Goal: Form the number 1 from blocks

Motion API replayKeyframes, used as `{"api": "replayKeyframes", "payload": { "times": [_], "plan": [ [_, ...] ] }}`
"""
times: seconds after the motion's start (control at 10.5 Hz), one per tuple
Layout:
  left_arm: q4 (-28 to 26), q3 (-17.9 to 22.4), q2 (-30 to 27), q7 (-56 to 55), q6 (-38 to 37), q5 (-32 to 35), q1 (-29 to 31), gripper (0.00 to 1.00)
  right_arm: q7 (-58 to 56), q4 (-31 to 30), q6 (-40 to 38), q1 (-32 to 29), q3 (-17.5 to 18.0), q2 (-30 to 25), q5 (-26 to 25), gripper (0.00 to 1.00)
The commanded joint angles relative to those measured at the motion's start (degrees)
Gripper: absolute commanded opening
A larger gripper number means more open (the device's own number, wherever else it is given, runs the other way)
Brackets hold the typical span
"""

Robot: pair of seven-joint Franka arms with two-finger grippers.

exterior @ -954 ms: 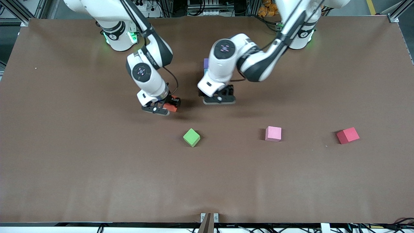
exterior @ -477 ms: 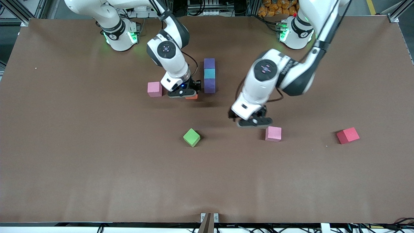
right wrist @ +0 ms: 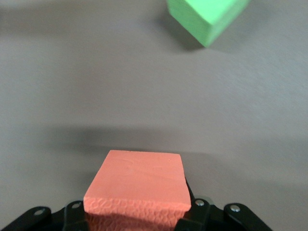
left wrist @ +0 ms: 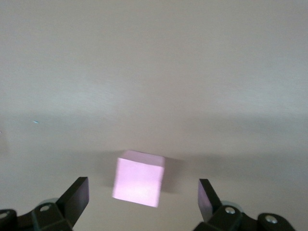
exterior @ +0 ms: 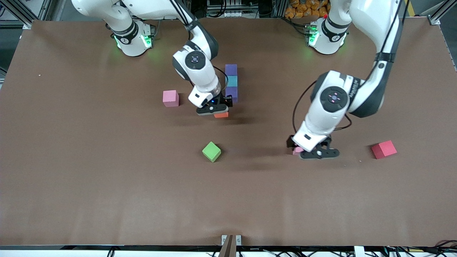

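My left gripper is to go down next and close on opposite sides of the pink block (exterior: 297, 150) (left wrist: 138, 179) below its open fingers, nearer the red block.
Three blocks form a column on the table: purple (exterior: 231, 69), sky-blue (exterior: 232, 81), purple (exterior: 232, 93). My right gripper (exterior: 215, 110) is shut on the orange block (exterior: 221, 115) (right wrist: 137, 180), close to the nearer end of that column. The orange block is held clear of the table. My left gripper (exterior: 317, 153) (left wrist: 143, 199) stands open over a pink block (exterior: 297, 150) (left wrist: 138, 178), which lies between its spread fingers (left wrist: 77, 197) without touching them. A second pink block (exterior: 170, 98) sits beside the column, toward the right arm's end.
A green block (exterior: 211, 151) (right wrist: 204, 17) lies nearer the front camera than the column. A red block (exterior: 383, 149) lies toward the left arm's end, beside the left gripper. The brown table (exterior: 107, 185) stretches wide toward the front camera.
The right gripper carried the orange block from beside the second pink block to the column's nearer end. The left arm swung toward its own end and forward until it was over the pink block.
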Motion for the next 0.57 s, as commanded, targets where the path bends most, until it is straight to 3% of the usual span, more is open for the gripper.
{"api": "replayKeyframes", "payload": {
  "times": [0.0, 0.19, 0.48],
  "plan": [
    [0.39, 1.51, 1.39, 1.59, -0.32, -0.50, -0.31, 1.00, 0.14, 5.99, -5.80, 2.56, -2.63, 3.36, -0.82, 0.64],
    [0.30, 2.39, 2.27, 1.68, -0.23, -4.27, -0.40, 1.00, 2.41, 10.65, -16.36, 4.05, -3.43, 4.85, -0.47, 0.65],
    [0.04, 2.39, 4.82, 3.95, -0.23, -6.30, -0.92, 1.00, 4.27, 13.11, -16.22, 5.47, -3.61, 6.79, -0.47, 0.64]
  ]
}}
